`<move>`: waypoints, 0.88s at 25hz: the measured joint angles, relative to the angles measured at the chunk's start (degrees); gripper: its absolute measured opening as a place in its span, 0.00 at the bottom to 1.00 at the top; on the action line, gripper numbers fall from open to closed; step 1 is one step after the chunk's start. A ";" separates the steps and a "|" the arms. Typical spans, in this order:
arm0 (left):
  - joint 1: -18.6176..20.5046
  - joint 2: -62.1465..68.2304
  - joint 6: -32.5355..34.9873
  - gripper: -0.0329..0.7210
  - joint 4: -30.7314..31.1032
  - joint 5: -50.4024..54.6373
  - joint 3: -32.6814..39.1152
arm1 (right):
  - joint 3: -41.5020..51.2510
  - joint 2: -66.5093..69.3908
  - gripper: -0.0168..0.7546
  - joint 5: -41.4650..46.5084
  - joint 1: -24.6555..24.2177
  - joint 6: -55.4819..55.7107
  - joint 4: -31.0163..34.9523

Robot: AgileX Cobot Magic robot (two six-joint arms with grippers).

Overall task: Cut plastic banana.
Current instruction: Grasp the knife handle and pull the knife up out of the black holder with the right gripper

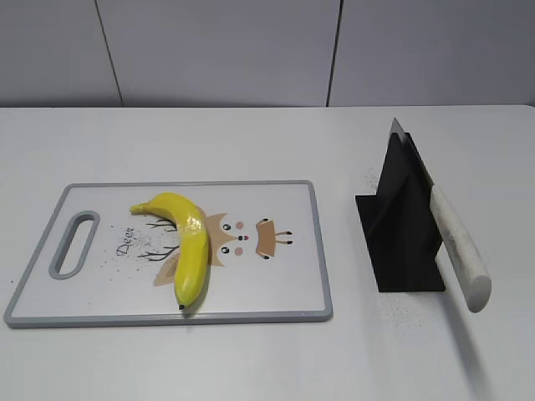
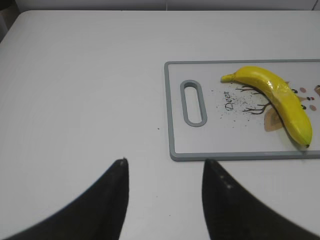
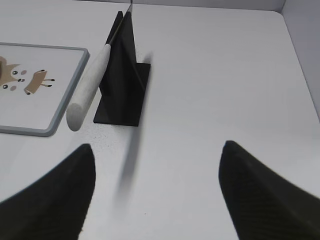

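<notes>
My right gripper will grip the middle of the knife's white handle (image 1: 459,241) (image 3: 92,81), because the knife is needed to cut the plastic banana.
The plastic banana (image 1: 185,244) is glossy yellow and curved. It lies whole on the white cutting board (image 1: 284,288); it also shows in the left wrist view (image 2: 280,97). A knife with a white handle (image 1: 460,251) rests in a black stand (image 1: 401,225), handle pointing toward the front; it also shows in the right wrist view (image 3: 90,85). My left gripper (image 2: 165,165) is open and empty above bare table, left of the board's front corner. My right gripper (image 3: 157,150) is open and empty, in front and to the right of the knife stand. Neither gripper shows in the exterior view.
The cutting board has a grey rim, a handle slot (image 1: 75,242) at its left end and a deer drawing. The white table (image 1: 251,359) carries the board and the black stand (image 3: 122,75). A grey wall runs behind it.
</notes>
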 joint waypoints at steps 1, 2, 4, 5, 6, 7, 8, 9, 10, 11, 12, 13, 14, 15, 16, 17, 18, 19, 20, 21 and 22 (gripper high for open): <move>0.00 0.00 0.00 0.66 0.00 0.00 0.00 | 0.00 0.00 0.78 0.00 0.00 0.00 0.00; 0.00 0.00 0.00 0.66 0.00 0.00 0.00 | 0.00 0.00 0.78 0.08 0.00 0.00 0.00; 0.00 0.00 0.00 0.66 0.00 0.00 0.00 | -0.42 0.86 0.78 1.17 0.00 0.05 0.00; 0.00 0.00 0.00 0.66 0.00 0.00 0.00 | -0.88 2.17 0.78 1.92 0.00 0.05 0.00; 0.00 0.00 0.00 0.66 0.00 -0.06 0.00 | -1.60 3.96 0.78 2.77 0.00 0.05 0.00; 0.00 0.00 0.00 0.66 0.00 -0.06 0.00 | -2.42 6.11 0.78 3.46 0.00 0.05 0.00; 0.00 0.00 0.00 0.66 0.00 -0.12 0.00 | -3.17 8.12 0.78 4.10 0.00 0.05 0.00; 0.00 0.00 0.00 0.66 0.00 -0.12 0.00 | -4.20 10.63 0.78 4.46 0.00 0.05 0.00; 0.00 0.00 0.00 0.67 0.00 -0.12 0.00 | -5.32 13.24 0.78 4.64 0.00 0.05 0.00; 0.00 0.00 0.00 0.68 0.00 -0.12 0.00 | -6.51 15.44 0.78 4.97 0.00 -0.03 0.00; 0.00 0.00 0.00 0.71 0.00 -0.12 0.00 | -7.49 18.11 0.78 5.26 0.00 -0.03 0.00; 0.00 0.00 0.00 0.74 0.00 -0.12 0.00 | -8.60 20.74 0.78 5.52 0.00 0.03 0.00; 0.00 0.00 0.00 0.79 0.00 -0.16 0.00 | -9.68 23.29 0.78 5.65 0.00 -0.04 0.00; 0.00 0.00 0.00 0.84 0.00 -0.16 0.00 | -10.57 25.39 0.78 5.78 0.00 -0.18 0.00; 0.00 0.00 0.00 0.88 0.00 -0.16 0.00 | -11.62 27.76 0.78 5.85 0.00 -0.33 0.00; 0.00 0.26 0.00 0.91 0.00 -0.16 0.00 | -12.59 30.07 0.78 5.90 0.00 -0.83 0.00; 0.00 0.62 0.00 0.93 0.00 -0.16 0.00 | -13.47 31.90 0.78 5.90 0.00 -0.83 0.00; 0.00 0.98 0.00 0.94 0.00 -0.16 0.00 | -14.13 34.05 0.78 5.90 0.00 -1.34 0.00; 0.00 1.19 0.00 0.94 0.00 -0.16 0.00 | -14.89 36.09 0.78 5.96 0.00 -1.67 0.00; 0.00 1.30 0.00 0.94 0.00 -0.16 0.00 | -15.70 37.71 0.78 6.03 0.00 -1.93 0.06; 0.00 1.30 0.00 0.94 0.00 -0.16 0.00 | -16.42 39.65 0.78 6.03 0.00 -1.99 0.49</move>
